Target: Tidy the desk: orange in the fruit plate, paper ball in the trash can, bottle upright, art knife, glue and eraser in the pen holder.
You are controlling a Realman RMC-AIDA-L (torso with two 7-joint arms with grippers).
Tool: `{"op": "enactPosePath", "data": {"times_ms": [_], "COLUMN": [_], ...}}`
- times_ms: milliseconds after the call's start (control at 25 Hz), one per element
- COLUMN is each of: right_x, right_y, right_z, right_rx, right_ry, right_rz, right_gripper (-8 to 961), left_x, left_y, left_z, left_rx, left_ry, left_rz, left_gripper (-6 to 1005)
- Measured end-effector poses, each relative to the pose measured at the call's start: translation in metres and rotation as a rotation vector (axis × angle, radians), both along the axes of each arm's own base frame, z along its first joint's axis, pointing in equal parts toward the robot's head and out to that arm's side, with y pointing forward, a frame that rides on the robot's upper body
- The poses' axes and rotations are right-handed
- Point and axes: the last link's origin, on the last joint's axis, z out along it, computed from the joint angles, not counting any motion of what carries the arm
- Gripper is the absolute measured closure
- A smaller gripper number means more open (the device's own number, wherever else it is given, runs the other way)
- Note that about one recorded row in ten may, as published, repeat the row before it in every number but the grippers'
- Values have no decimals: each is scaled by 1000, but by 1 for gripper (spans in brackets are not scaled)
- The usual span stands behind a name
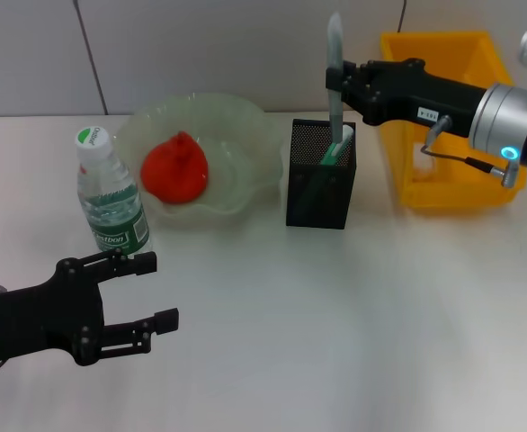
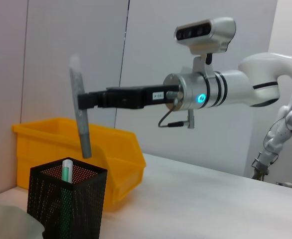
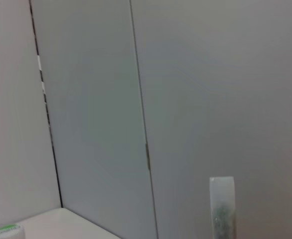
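My right gripper needs to let go of the art knife inside the pen holder (image 1: 300, 145), on the holder's side nearest the fruit plate. The knife is now upright just above the holder.
My right gripper (image 1: 337, 83) is shut on a long slim grey tool (image 1: 334, 45), which looks like the art knife. It holds the tool upright with its lower end just above the black mesh pen holder (image 1: 320, 184). The left wrist view shows the same tool (image 2: 81, 129) over the holder (image 2: 69, 204). A green and white stick (image 1: 337, 147) stands inside the holder. The orange (image 1: 175, 169) lies in the green glass fruit plate (image 1: 245, 117). The bottle (image 1: 111, 193) stands upright. My left gripper (image 1: 160, 291) is open and holds nothing, near the front left. A whitish thing, likely the paper ball, is in the yellow trash can, and the eraser is out of view.
The yellow trash can (image 1: 443, 180) stands at the back right behind my right arm, close to the pen holder. A wall runs along the table's far edge. Bare tabletop (image 1: 335, 324) stretches in front of the holder.
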Motion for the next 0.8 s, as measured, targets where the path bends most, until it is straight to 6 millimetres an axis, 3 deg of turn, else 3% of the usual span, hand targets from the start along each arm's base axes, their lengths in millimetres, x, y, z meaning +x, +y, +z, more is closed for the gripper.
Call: {"op": "enactPosePath", "data": {"times_ms": [440,800], "right_x": [3,5], "right_y": [5,3], "right_z": [-19,-23], "right_rx": [1,-8], "right_ry": [-41,-35], "right_rz": [-47,-63], "right_gripper": [816,818], "left_x": [0,-2], "left_y": [-2,-6], "left_z": [0,2], "left_rx": [-8,-9], "left_ry": [-1,-6], "left_rz": [-4,-4], "left_gripper": [184,184]}}
